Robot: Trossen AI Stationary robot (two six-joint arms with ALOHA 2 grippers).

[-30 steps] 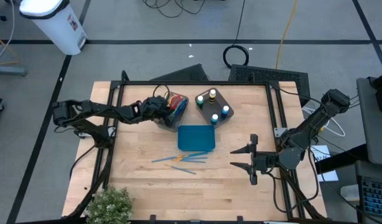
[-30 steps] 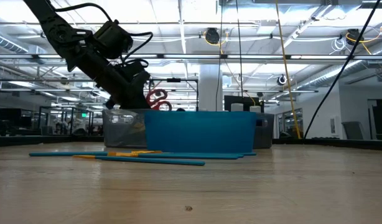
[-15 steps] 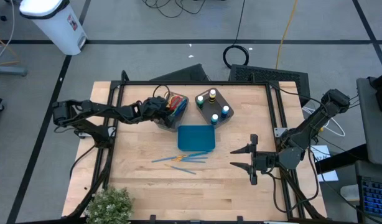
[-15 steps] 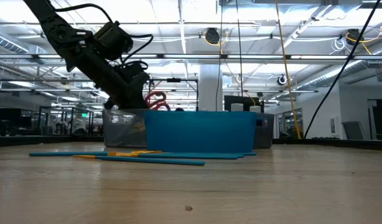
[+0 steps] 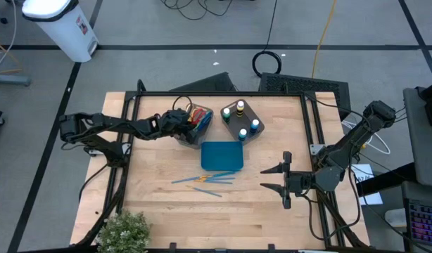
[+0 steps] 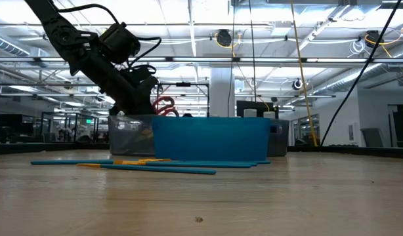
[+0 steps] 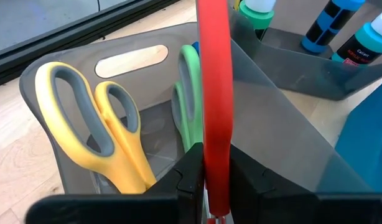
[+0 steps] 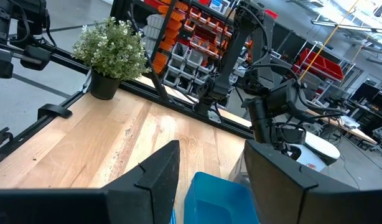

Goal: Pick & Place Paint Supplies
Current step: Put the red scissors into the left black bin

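Next, my left gripper puts the red scissors, now held at the grey-brown bin, down between the yellow scissors and the green scissors (image 5: 198,121) (image 7: 158,127) in their bin.
My left gripper (image 5: 182,125) is over the grey-brown scissors bin (image 5: 196,124) at the table's far left, shut on red-handled scissors (image 7: 214,93). Yellow scissors (image 7: 97,134) and green scissors (image 7: 190,102) stand in the same bin, handles up. In the low view the red handle (image 6: 163,103) shows above the bin's rim. White-capped paint bottles (image 5: 240,118) stand in the neighbouring bin. Thin blue and orange brushes (image 5: 205,180) lie flat on the table near the teal tray (image 5: 221,155). My right gripper (image 5: 276,177) waits open at the table's right side, touching nothing. My left gripper pinches the red scissors by one handle loop (image 7: 214,163) between its two fingers (image 7: 190,174). It slants down from the table's left. The scissors stand roughly upright with the blades down inside the bin; the blade end is hidden by the bin wall.
A potted plant (image 5: 123,232) stands at the near left corner. The teal tray sits in the middle of the table, just near of the two bins. Bare wood lies between the tray and my right gripper (image 8: 209,186).
The red scissors handle has sunk a little lower toward the bin's rim with my left gripper still shut on it. The right arm has kept still.
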